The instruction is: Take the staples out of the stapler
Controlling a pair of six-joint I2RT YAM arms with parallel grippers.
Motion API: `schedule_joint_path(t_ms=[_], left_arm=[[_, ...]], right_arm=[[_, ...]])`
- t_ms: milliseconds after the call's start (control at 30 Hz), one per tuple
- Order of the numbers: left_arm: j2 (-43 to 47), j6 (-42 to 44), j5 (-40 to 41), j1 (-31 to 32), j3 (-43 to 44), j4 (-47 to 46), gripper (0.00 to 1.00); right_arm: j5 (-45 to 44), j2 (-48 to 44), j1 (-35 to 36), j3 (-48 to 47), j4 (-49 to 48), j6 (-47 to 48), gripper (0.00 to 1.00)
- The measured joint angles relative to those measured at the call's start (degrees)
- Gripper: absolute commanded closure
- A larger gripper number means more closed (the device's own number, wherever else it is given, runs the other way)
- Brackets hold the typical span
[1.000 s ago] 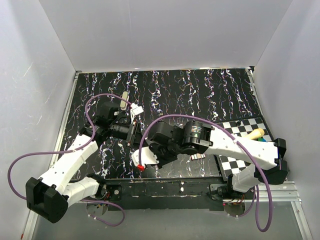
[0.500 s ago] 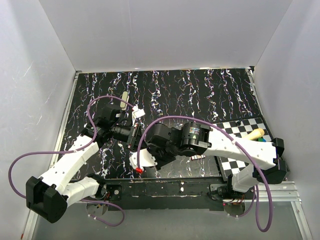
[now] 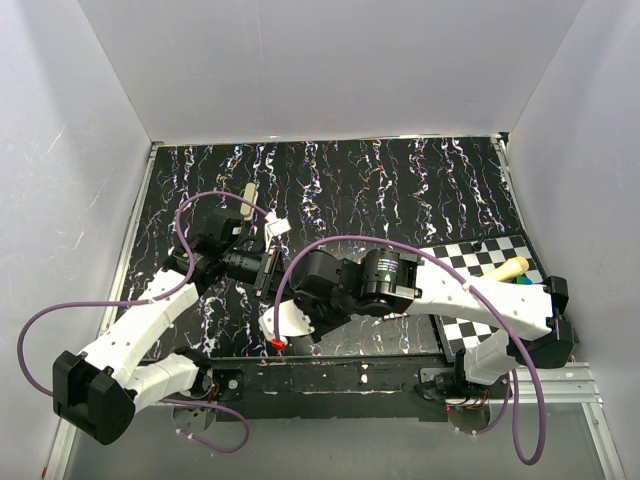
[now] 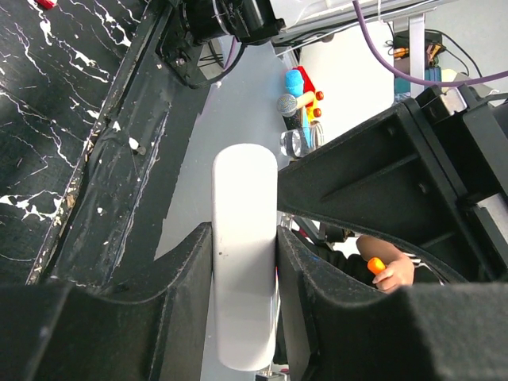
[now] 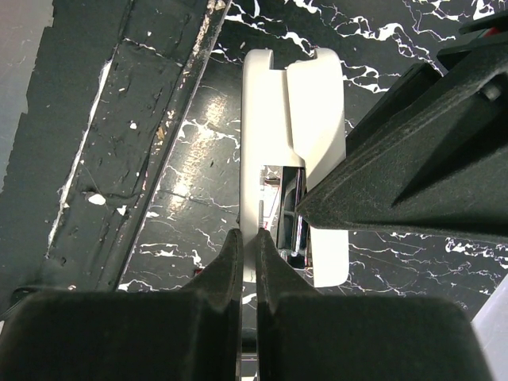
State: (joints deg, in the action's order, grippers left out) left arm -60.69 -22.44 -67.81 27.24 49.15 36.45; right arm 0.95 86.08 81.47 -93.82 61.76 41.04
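My right gripper is pinching the stapler's thin base beside the metal inner part. Next, I open it, back it off and grip the metal inner part's end [image 5: 297,255].
The stapler [image 5: 313,103] is cream, hinged open, with its metal inner part showing. My left gripper [image 4: 244,235] is shut on its rounded cream body [image 4: 244,198] and holds it above the black marbled table. My right gripper [image 5: 248,236] is shut on the thin cream side wall of the stapler's lower part. In the top view both grippers meet near the table's front left, the left [image 3: 264,276] and the right [image 3: 290,305], and the stapler is mostly hidden between them.
A pale wooden stick [image 3: 247,200] lies behind the left arm. A checkered mat [image 3: 490,262] at the right holds a yellow-handled tool [image 3: 513,267]. A small red piece [image 3: 276,342] is on my right arm's wrist.
My right arm's wrist has shifted a little left and toward the front edge. My left arm has stayed almost still, its gripper has closed a little further on the stapler, and my right grip is unchanged.
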Motion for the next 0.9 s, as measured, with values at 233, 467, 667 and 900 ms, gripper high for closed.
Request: schedule_joint_path(t_ms=[233,467,667,900], left_arm=[[0.0,0.4,0.9,0.0,0.0,0.0,1.0],[0.0,0.4,2.6,0.0,0.4,0.0,1.0],[0.2,0.7,7.1,0.3,2.3,0.1,1.0],[4.3,3.5,15.1,0.3,6.7,-0.2,1.0]], right_arm=[[-1.6,-0.1,0.2,0.8,-0.7,-0.6,0.78],[-3.7,-3.8,0.3,5.9,-4.5,-2.1,0.61],[-8.4,-12.6,0.3,11.0,-8.9,-3.6,0.52],[-12.4,-19.3,-4.1,12.5,-14.6,-11.4,0.52]])
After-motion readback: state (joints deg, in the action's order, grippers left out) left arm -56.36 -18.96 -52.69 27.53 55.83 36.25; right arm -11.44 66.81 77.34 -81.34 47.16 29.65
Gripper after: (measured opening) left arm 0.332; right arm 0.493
